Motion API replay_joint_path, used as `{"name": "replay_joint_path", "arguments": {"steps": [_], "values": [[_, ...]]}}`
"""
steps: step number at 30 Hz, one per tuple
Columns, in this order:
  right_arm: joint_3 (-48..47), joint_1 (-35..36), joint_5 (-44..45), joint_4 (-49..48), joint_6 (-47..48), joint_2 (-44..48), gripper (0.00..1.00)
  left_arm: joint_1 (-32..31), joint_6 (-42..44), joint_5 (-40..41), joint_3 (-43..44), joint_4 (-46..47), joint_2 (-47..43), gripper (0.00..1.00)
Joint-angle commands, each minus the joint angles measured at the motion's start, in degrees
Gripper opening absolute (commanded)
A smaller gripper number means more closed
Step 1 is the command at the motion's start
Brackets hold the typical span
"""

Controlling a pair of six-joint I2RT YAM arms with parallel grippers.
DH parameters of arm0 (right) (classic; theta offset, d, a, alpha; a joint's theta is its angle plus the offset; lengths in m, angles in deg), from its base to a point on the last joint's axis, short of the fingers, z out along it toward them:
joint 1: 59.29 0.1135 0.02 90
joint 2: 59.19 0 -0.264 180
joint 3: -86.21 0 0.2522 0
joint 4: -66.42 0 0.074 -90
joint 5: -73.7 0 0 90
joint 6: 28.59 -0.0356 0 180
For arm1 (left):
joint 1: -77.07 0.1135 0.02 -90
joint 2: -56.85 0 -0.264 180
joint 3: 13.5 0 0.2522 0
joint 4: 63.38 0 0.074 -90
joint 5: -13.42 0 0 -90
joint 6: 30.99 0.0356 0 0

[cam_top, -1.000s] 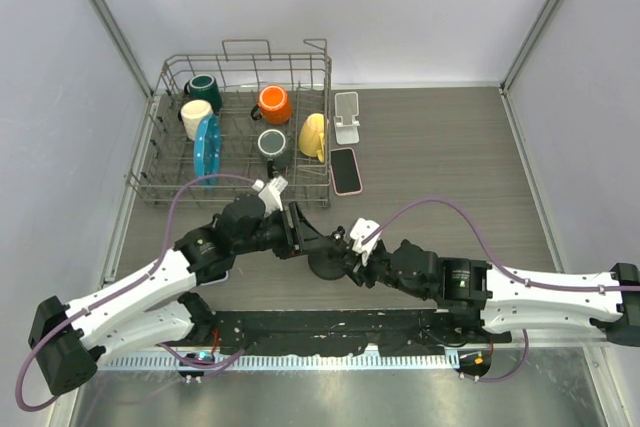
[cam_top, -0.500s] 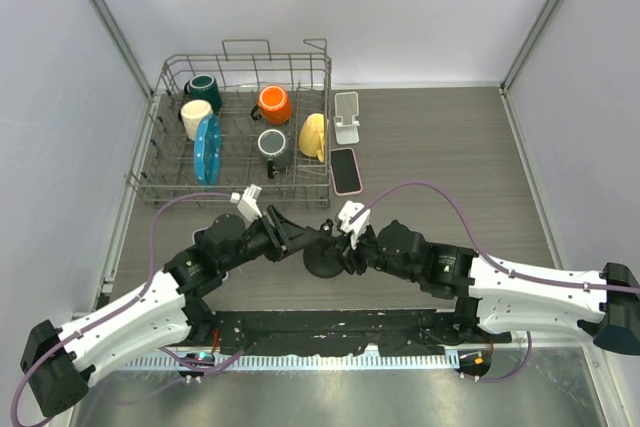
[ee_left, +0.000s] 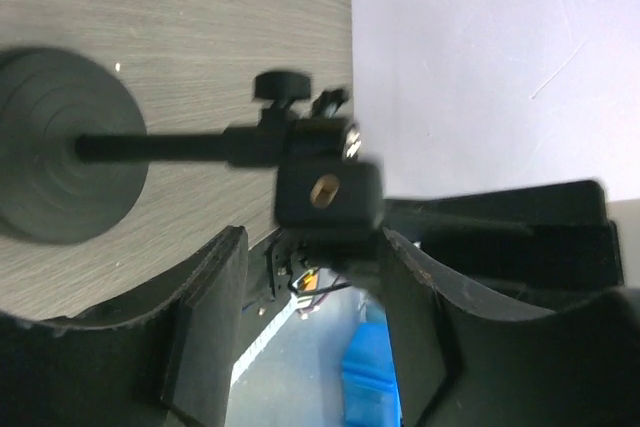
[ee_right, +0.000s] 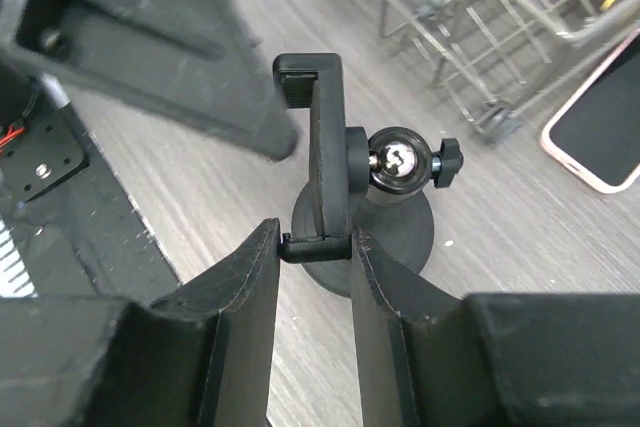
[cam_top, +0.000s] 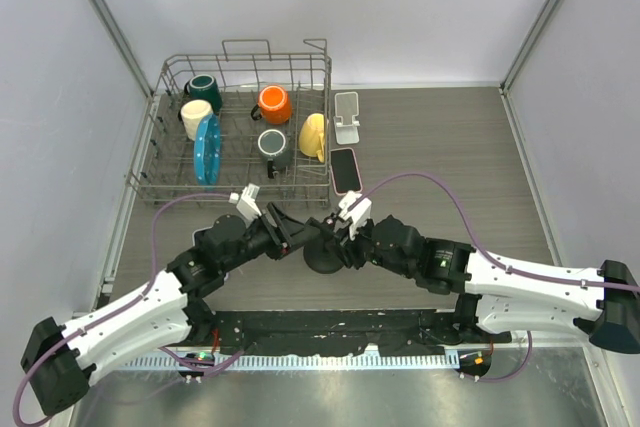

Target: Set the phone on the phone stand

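The stand's head block sits too shallow in the robot's left fingers, so the left gripper will reach further in and pinch the block's end (ee_left: 322, 215) after the right gripper opens.
A black phone stand (cam_top: 323, 259) with a round base stands on the table's near middle. Its upright clamp (ee_right: 325, 157) is pinched at the lower end by my right gripper (ee_right: 315, 237), which is shut on it. The ball joint (ee_right: 398, 160) sits just behind the clamp. My left gripper (ee_left: 312, 237) is open, its fingers either side of the stand's head block (ee_left: 330, 187) with a gap on the left. The round base (ee_left: 60, 147) also shows there. The phone (cam_top: 345, 170), pink-cased with a dark screen, lies flat beside the rack, and its corner (ee_right: 600, 137) shows in the right wrist view.
A wire dish rack (cam_top: 245, 57) at the back left holds several mugs and a blue plate (cam_top: 207, 147). A small white folding stand (cam_top: 346, 117) sits behind the phone. Both arms (cam_top: 150, 307) crowd round the black stand from either side.
The left arm has drawn back to the left and its jaws widened slightly. The right gripper has edged toward the back, still shut on the stand's clamp. The stand's base has shifted slightly left and back.
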Motion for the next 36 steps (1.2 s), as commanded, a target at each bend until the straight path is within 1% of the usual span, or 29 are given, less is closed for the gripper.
{"name": "replay_joint_path", "arguments": {"steps": [1,2,4,5,7,8,11,14,15,17,18,19,20,21,22,23,24,26,28,29,30,32,33,34,36], "values": [[-2.1,-1.8,9.8,5.2,-0.2,-0.4,0.33,-0.6,1.8,0.6,1.1,-7.0,-1.7,0.65],[-2.5,-1.8,9.1,5.7,-0.5,-0.5,0.49,-0.5,2.9,0.6,1.8,-7.8,-1.8,0.72],[-3.1,-1.8,9.0,7.0,-1.8,-1.0,0.61,-0.4,4.2,0.2,3.7,-10.6,-1.6,0.80],[-3.4,-1.8,9.1,7.4,-2.2,-1.2,0.68,-0.5,4.9,0.3,4.3,-11.7,-1.5,0.90],[-3.7,-1.8,9.1,7.8,-3.8,-1.6,0.72,-0.4,6.7,1.1,5.9,-15.4,-2.2,0.95],[-4.0,-1.8,9.0,8.1,-4.4,-1.9,0.74,-0.3,7.1,1.8,6.4,-16.6,-2.7,0.99],[-5.9,-1.7,8.1,9.4,-5.4,-2.1,0.75,0.0,9.4,3.2,8.5,-21.0,-4.7,1.00],[-6.8,-1.8,7.2,10.6,-5.0,-1.7,0.75,0.3,13.0,4.2,12.0,-26.2,-4.4,1.00],[-6.8,-1.8,7.3,10.7,-4.8,-1.3,0.75,0.5,13.7,6.7,13.8,-28.7,-4.3,1.00],[-6.8,-1.8,7.0,10.8,-4.3,-0.9,0.75,0.7,15.3,6.9,14.9,-29.3,-3.2,1.00],[-6.9,-1.8,6.8,10.8,-4.3,-0.9,0.75,1.4,15.8,6.5,15.4,-27.9,-2.6,1.00],[-6.9,-1.8,6.1,10.8,-4.5,-0.9,0.75,1.9,16.7,2.7,15.7,-26.8,-1.6,1.00],[-6.9,-1.7,5.9,10.8,-5.0,-1.1,0.75,2.6,17.3,0.6,16.1,-25.9,-0.5,1.00],[-6.7,-1.8,5.6,10.4,-5.3,-1.2,0.75,4.2,17.9,-1.4,17.5,-24.8,2.6,0.99],[-6.6,-1.8,5.3,10.1,-5.7,-1.7,0.75,4.9,18.5,-5.2,18.3,-24.5,4.2,0.97],[-6.3,-1.8,5.4,9.6,-6.4,-1.9,0.75,5.6,21.1,-6.3,19.4,-24.6,5.7,0.96],[-6.3,-1.8,5.5,9.2,-6.9,-2.1,0.75,6.6,22.2,-6.6,21.5,-25.7,8.3,0.95],[-6.7,-1.8,6.3,8.8,-7.8,-3.1,0.75,7.6,24.8,-6.8,22.8,-26.0,10.3,0.90],[-7.0,-1.8,6.7,8.6,-9.1,-3.5,0.75,9.5,25.0,-9.4,22.9,-22.8,12.3,0.88],[-7.0,-1.8,7.8,8.6,-9.3,-3.8,0.74,10.1,24.9,-13.4,22.7,-20.9,12.8,0.88],[-6.9,-1.8,8.5,8.9,-9.9,-3.7,0.74,10.5,23.9,-14.7,22.2,-17.2,13.4,0.89],[-6.8,-1.8,9.8,9.6,-9.9,-3.4,0.74,10.5,22.4,-18.2,21.7,-13.8,15.1,0.89],[-6.8,-1.8,11.2,10.7,-9.9,-3.1,0.74,10.5,21.0,-19.5,21.1,-11.0,15.6,0.87],[-6.8,-1.8,12.1,11.1,-9.9,-2.8,0.74,10.5,20.0,-20.4,20.4,-9.4,16.1,0.81],[-6.6,-1.8,13.4,11.8,-9.6,-1.3,0.74,10.5,18.7,-22.5,18.4,-5.9,16.3,0.76]]}}
